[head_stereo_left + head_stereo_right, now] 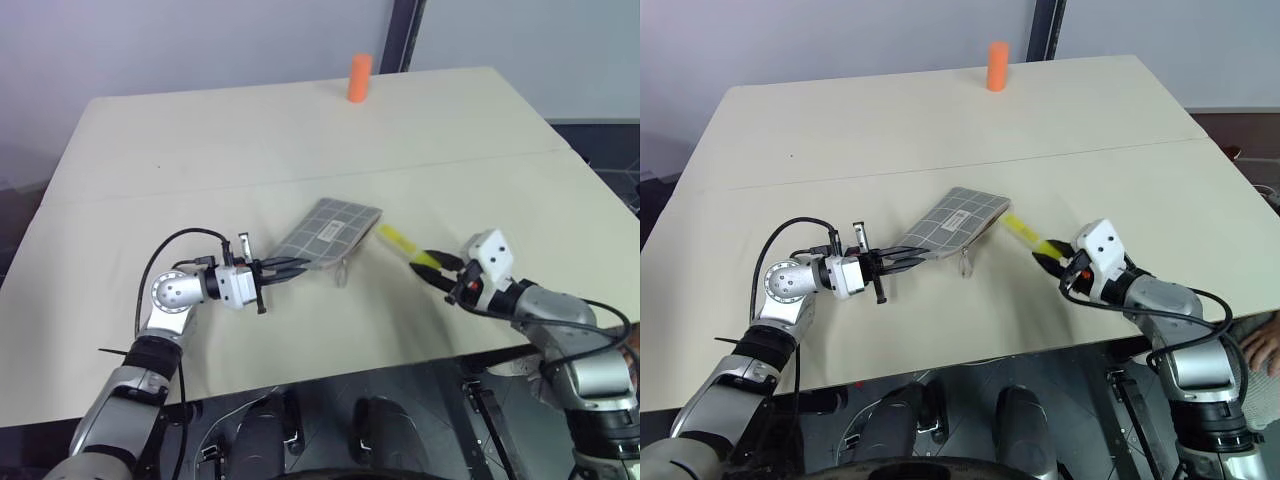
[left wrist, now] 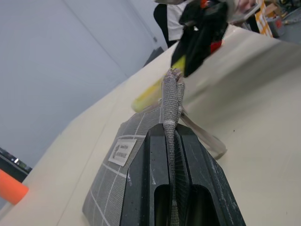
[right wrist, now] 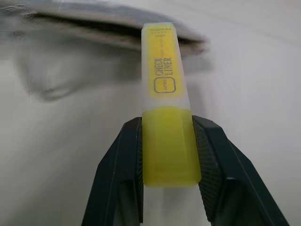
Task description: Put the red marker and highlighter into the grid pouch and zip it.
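My right gripper needs to let go of the highlighter just inside the open end of the grid pouch (image 1: 355, 236) (image 3: 123, 22), past the zipper edge.
The grid pouch (image 1: 330, 232), grey with white lines and a small white label, lies at the table's middle. My left gripper (image 1: 300, 266) is shut on its near-left edge, the fabric pinched flat between the fingers (image 2: 188, 155). A grey loop (image 1: 342, 272) hangs from the pouch's front corner. The highlighter (image 1: 402, 242), short and bright yellow, is held at its rear end by my right gripper (image 3: 167, 127), which is shut on it. Its tip points at the pouch's right end, just short of it. The red marker is mostly out of view, only its end showing behind my right gripper.
An orange cylinder (image 1: 359, 78) stands upright at the far edge of the beige table (image 1: 200, 150). A seam runs across the tabletop behind the pouch. A person's hand (image 1: 1260, 350) rests by the table's front right corner.
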Tool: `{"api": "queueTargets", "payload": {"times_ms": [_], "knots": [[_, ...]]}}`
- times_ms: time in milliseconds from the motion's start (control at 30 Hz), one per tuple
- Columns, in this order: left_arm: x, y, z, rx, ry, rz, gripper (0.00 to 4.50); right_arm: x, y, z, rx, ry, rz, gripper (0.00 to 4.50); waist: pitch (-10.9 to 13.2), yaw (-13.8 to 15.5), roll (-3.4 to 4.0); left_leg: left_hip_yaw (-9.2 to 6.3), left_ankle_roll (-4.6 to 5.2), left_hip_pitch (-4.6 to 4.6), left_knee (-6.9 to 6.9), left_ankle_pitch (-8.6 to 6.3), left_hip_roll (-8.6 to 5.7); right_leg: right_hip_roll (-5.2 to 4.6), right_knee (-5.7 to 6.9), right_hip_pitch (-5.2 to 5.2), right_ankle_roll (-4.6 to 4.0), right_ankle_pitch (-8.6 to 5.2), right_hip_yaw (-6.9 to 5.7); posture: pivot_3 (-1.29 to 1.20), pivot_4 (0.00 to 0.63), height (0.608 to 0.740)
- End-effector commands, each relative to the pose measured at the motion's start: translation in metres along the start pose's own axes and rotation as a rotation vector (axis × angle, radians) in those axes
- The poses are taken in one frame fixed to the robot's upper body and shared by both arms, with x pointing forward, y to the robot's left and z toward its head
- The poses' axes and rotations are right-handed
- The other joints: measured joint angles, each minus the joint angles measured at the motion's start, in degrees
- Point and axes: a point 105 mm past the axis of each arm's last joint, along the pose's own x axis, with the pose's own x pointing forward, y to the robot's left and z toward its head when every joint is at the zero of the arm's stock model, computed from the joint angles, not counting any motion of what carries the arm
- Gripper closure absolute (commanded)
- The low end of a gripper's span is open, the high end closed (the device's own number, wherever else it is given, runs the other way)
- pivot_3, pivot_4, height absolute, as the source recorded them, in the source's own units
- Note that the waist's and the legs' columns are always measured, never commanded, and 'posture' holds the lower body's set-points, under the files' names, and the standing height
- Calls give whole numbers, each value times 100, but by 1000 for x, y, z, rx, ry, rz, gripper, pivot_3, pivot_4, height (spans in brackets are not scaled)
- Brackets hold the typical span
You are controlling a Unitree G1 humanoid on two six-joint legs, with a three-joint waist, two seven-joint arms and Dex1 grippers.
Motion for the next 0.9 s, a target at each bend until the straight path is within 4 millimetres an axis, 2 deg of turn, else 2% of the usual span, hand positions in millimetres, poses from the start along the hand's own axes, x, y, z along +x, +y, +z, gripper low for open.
{"api": "queueTargets", "payload": {"times_ms": [33,133,400,500,633,900], "knots": [[1,12,6,34,-27,25,4500,4,0,14,-45,-38,-11,3581,0,9,0,0,0,0,2,0,0,0,-1,0,0,0,0,0,150,740],[2,13,6,35,-29,25,4500,6,-1,16,-25,-56,-25,3581,0,35,0,0,3,-3,2,-2,-2,-2,-8,0,-1,0,-1,0,150,740],[2,10,10,52,-38,4,4500,13,16,13,-75,-23,84,3581,0,25,0,1,16,-3,2,-1,-3,-2,-11,2,0,0,-1,0,150,740],[3,7,12,55,-47,-20,4500,15,18,22,-96,-59,105,3581,0,25,0,2,16,-3,4,-1,-3,-3,-11,2,0,0,-1,0,150,740],[1,-1,16,59,-63,-91,4500,13,26,23,-276,-37,187,3581,0,29,0,2,16,-3,4,-2,-3,-3,-12,1,-1,0,-1,0,150,740],[5,-6,25,32,-135,-186,4500,21,36,27,-458,-43,335,3581,1,22,-1,2,14,-2,10,-3,-2,-2,-11,2,-1,0,-1,0,150,740]]}}
